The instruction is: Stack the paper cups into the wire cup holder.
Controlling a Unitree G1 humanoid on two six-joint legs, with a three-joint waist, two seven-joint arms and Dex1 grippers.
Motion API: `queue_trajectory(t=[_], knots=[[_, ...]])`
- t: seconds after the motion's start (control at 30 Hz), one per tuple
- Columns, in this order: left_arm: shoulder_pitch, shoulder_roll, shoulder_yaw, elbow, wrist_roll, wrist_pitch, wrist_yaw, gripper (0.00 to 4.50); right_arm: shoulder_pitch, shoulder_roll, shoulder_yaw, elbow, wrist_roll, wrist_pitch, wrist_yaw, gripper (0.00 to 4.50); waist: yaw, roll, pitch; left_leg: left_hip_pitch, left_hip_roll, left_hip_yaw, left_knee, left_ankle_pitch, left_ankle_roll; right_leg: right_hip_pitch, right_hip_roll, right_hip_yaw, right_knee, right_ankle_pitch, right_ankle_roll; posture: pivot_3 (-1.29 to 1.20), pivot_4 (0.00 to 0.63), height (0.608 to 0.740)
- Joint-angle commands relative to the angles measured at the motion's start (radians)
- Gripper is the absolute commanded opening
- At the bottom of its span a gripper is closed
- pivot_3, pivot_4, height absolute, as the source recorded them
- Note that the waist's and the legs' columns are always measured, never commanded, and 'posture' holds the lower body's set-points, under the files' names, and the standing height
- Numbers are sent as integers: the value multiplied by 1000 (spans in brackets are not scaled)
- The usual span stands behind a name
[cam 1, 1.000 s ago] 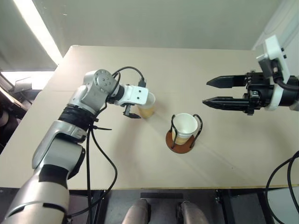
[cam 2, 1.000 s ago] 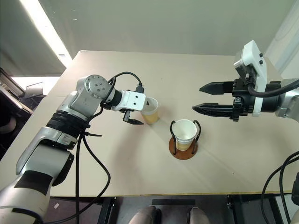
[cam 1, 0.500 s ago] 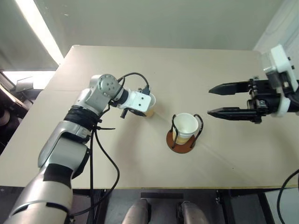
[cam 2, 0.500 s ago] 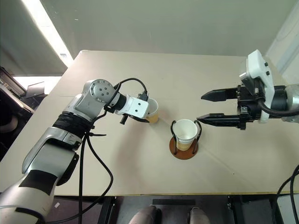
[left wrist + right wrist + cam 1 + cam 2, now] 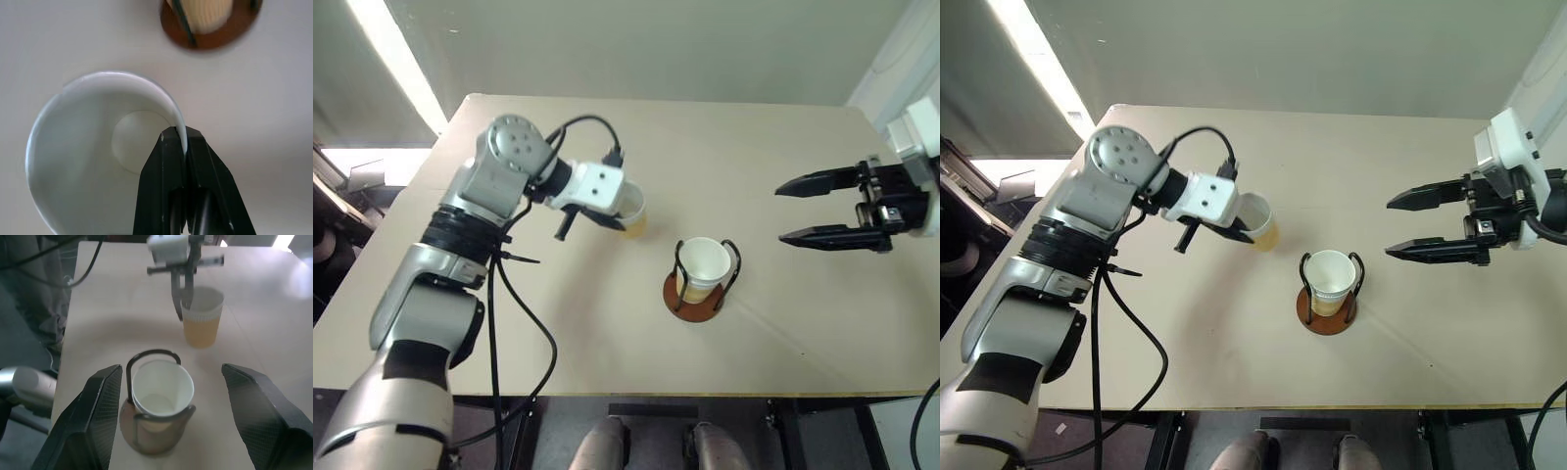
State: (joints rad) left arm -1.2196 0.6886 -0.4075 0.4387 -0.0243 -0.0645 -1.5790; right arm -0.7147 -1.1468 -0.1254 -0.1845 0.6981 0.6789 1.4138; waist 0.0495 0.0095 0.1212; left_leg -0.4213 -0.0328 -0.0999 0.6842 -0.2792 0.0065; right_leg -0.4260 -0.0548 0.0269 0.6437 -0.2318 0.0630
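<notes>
Next, my left gripper releases the paper cup it has, now tilted a little above the table, so that it sits inside the other cup (image 5: 704,258), which is standing between the holder's black wire loops.
My left gripper (image 5: 613,218) is shut on the rim of a pale yellow-tan paper cup (image 5: 632,212), one finger inside and one outside. It holds the cup tilted a little above the table, left of the wire cup holder (image 5: 696,298). In the left wrist view the black fingertips (image 5: 171,147) pinch the white rim of the cup (image 5: 88,161). Another paper cup (image 5: 705,264) stands upright in the holder between its black wire loops. My right gripper (image 5: 780,211) hangs open and empty to the right of the holder, pointing toward it.
The tan table (image 5: 607,333) reaches past both arms. Its front edge runs close below the holder, and its far edge meets a grey wall. A black cable (image 5: 524,323) hangs from the left arm.
The left gripper closed on the cup's rim and lifted it off the table, tilting it. The right gripper drew away to the right, still open.
</notes>
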Motion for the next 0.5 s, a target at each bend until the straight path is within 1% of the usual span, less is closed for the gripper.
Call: queue_trajectory(t=[0.03, 0.13, 0.2, 0.33, 0.5], knots=[[-50, 25, 9, -144, -132, 131, -35, 16, -10, -28, 1, 13, -15, -28, 51, 3366, 0, 0, 0, 0, 0, 0, 0, 0, 0, 0, 0, 0, 0, 0, 0, 0, 150, 740], [-81, 31, -5, -216, -226, 230, -35, 16, -14, -29, 5, 24, -18, -25, 65, 3366, 0, 0, 0, 1, 0, 1, 0, 0, 0, 0, 0, 0, 1, 0, 0, 0, 150, 740], [-107, 23, -15, -231, -270, 275, -35, 16, -17, -25, 4, 32, -20, -22, 63, 3366, 0, 0, 0, 1, 0, 1, 1, 0, 0, 0, 0, 0, 1, 0, 0, 0, 150, 740], [-149, -7, -48, -229, -321, 311, -35, 16, -18, -19, -12, 36, -2, 4, 49, 3366, 0, 0, 0, 1, 0, 1, 2, 0, 0, 1, 0, 0, 1, 0, 0, 0, 150, 740], [-177, -47, -99, -195, -341, 304, -35, 16, -40, -12, -60, 30, 61, 75, 6, 3366, 0, 0, 0, 1, 0, 1, 2, 0, 0, 1, 0, 0, 1, 0, 0, 0, 150, 740]])
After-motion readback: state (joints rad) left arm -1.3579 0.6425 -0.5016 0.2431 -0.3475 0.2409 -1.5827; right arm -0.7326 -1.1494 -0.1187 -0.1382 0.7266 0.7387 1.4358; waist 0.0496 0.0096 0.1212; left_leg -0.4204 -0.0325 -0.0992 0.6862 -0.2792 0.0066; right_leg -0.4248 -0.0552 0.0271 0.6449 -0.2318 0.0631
